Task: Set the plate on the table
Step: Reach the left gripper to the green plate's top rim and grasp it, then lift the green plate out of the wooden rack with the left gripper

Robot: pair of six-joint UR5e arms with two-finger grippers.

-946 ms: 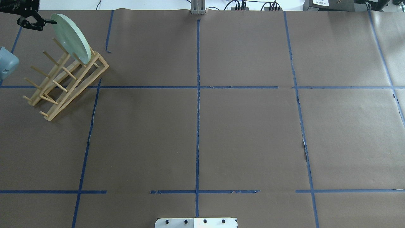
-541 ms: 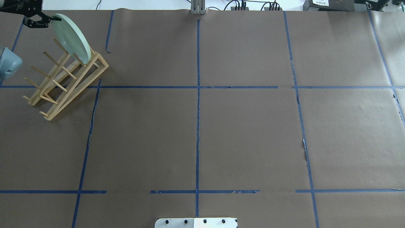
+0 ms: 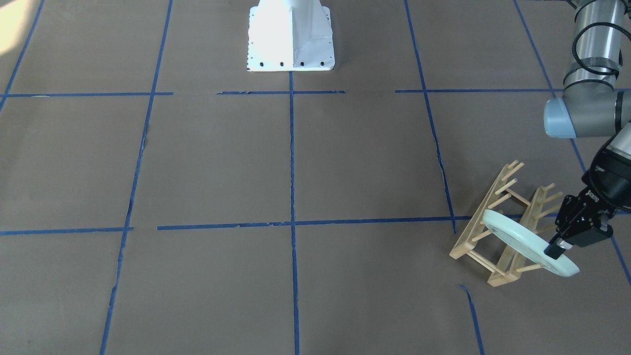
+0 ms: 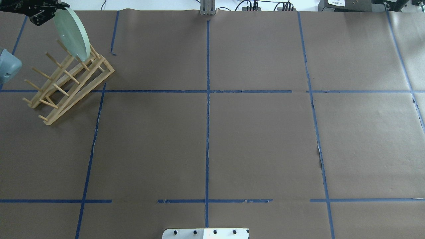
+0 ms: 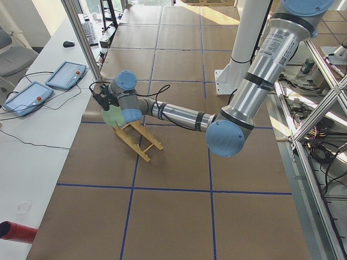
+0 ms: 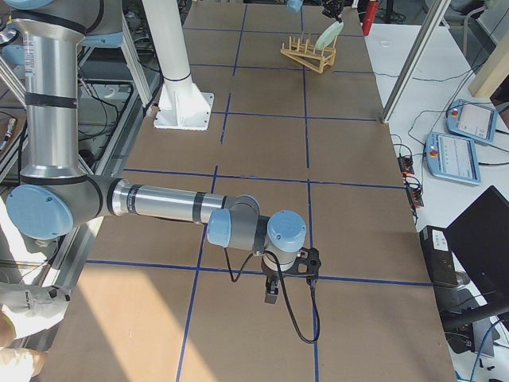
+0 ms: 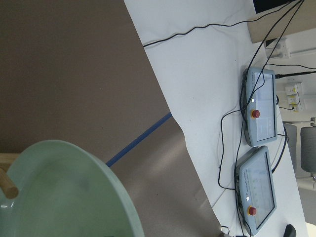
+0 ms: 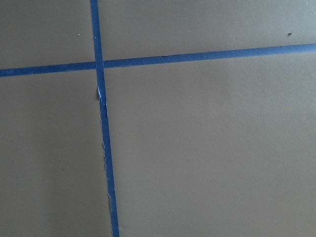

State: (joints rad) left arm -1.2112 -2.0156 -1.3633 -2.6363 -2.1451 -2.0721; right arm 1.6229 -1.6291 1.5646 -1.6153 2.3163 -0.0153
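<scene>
The robot's left gripper should release the plate on the bare table [image 3: 376, 157] between the peg rack and the white robot base.
The pale mint-green plate [image 4: 72, 33] stands on edge at the far end of the wooden peg rack [image 4: 68, 84], tilted, at the table's [image 4: 259, 139] far left corner. My left gripper [image 4: 60, 6] is shut on the plate's top rim; the front-facing view shows its finger over the rim of the plate [image 3: 517, 239], gripper [image 3: 555, 252]. The plate's lower edge is still between the pegs. The left wrist view shows the plate [image 7: 64, 192] close up. My right gripper [image 6: 270, 293] hangs high over the table's right part; it is open.
The white robot base [image 3: 291, 37] is at the table's near middle edge. The table's far edge and a white bench with two grey pendants [image 7: 259, 148] and cables lie just beyond the plate. Blue tape lines [image 8: 103, 148] show under the right wrist.
My left gripper moved up and toward the plate's top rim and closed on it. The plate rose slightly and stands more upright. The rack shifted a little.
</scene>
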